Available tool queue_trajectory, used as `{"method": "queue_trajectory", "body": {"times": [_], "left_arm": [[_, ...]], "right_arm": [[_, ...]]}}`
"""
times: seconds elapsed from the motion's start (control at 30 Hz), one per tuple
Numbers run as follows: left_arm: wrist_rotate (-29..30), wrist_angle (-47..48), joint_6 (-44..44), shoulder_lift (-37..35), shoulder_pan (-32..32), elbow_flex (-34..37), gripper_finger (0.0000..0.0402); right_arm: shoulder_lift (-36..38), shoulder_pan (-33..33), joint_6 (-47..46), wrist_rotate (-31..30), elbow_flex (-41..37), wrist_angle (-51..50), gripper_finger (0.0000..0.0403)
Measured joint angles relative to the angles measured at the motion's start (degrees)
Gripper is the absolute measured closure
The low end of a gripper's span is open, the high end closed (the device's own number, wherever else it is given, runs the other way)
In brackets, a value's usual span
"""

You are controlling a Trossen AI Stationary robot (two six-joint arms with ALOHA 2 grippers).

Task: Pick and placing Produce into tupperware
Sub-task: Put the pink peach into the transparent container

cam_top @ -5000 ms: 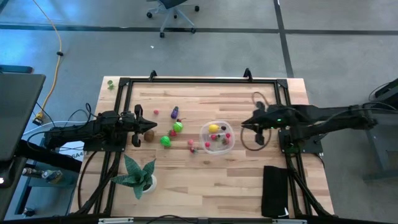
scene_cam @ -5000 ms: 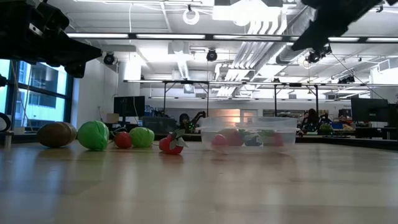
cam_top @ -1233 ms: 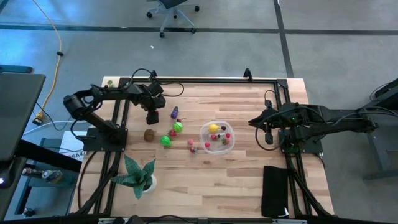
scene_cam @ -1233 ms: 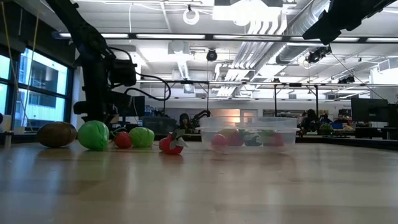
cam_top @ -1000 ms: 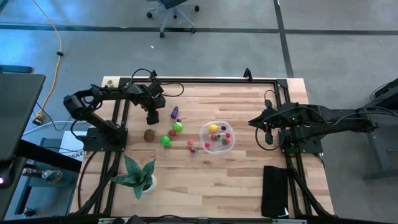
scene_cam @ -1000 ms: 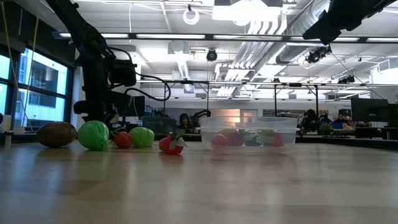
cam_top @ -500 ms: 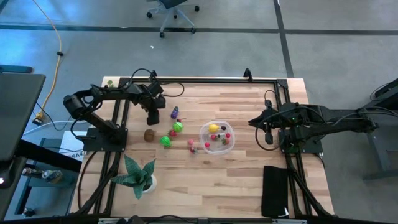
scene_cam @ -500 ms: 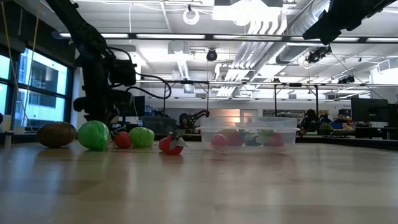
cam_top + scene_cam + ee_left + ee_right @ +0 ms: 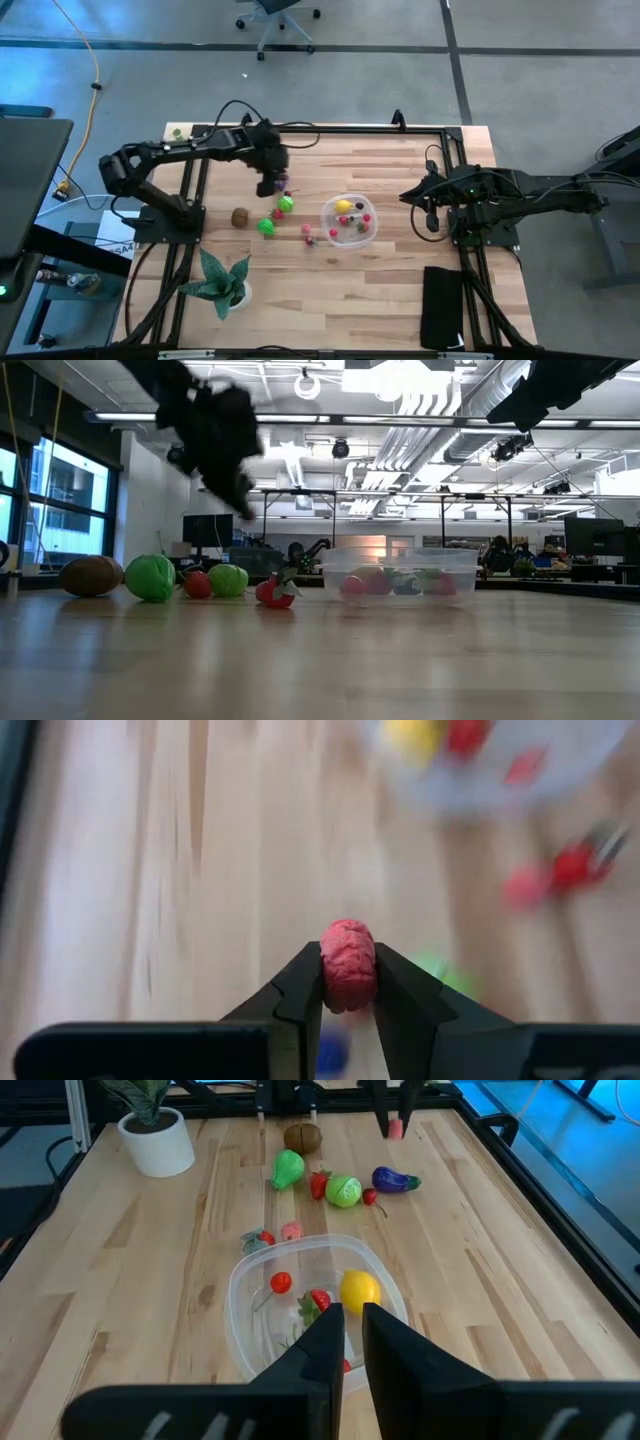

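The robot's left gripper needs to let go of the pink piece, now held up above the table, inside the tupperware (image 9: 328,221) (image 9: 467,775), between the yellow piece and the nearest red piece.
My left gripper (image 9: 348,988) is shut on a small pink wrinkled piece of produce (image 9: 348,963), up above the table's far left part (image 9: 269,186), left of the tupperware. The clear tupperware (image 9: 349,220) stands mid-table with a yellow piece (image 9: 359,1291) and red pieces inside. Loose on the wood to its left lie a purple piece (image 9: 396,1179), two green pieces (image 9: 286,203) (image 9: 266,227), a brown one (image 9: 239,216) and small red and pink bits (image 9: 308,234). My right gripper (image 9: 346,1318) is shut and holds nothing, raised right of the tupperware (image 9: 431,218). My left gripper pinches the pink piece by its two opposite sides (image 9: 329,978) between the free ends of its two fingers. The fingers slant downward, coming from the table's far left. The piece is lifted clear of the table.
A potted spiky plant (image 9: 224,281) stands at the near left, and a black pad (image 9: 443,305) lies at the near right. A black frame rail (image 9: 320,128) runs around the table. Bare wood lies near the front edge.
My left gripper stood low over the table's far left part, pointing down. It has since risen and swung toward the table's right, nearer the tupperware. It has tipped less steeply and carries the pink piece up off the wood. The right arm kept still.
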State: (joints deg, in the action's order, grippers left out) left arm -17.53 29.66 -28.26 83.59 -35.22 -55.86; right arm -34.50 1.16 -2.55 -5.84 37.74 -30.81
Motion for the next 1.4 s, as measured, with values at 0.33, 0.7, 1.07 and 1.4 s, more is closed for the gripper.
{"method": "queue_trajectory", "body": {"times": [0.33,0.7,1.07,1.4], "left_arm": [[0.1,-3.2,1.0,10.5,15.3,-18.1,0.0332],[0.9,2.3,-3.2,27.9,19.7,-27.5,0.0332],[6.6,2.2,-3.6,32.9,21.2,-27.9,0.0332],[6.5,2.5,-3.6,33.8,21.5,-27.9,0.0332]], "right_arm": [[0.0,0.0,0.0,0.0,0.0,0.0,0.0373],[0.0,0.0,0.0,0.0,0.0,-0.1,0.0373],[0.0,0.0,0.0,0.0,0.0,-0.2,0.0373],[0.0,0.0,0.0,0.0,0.0,-0.2,0.0373]]}}
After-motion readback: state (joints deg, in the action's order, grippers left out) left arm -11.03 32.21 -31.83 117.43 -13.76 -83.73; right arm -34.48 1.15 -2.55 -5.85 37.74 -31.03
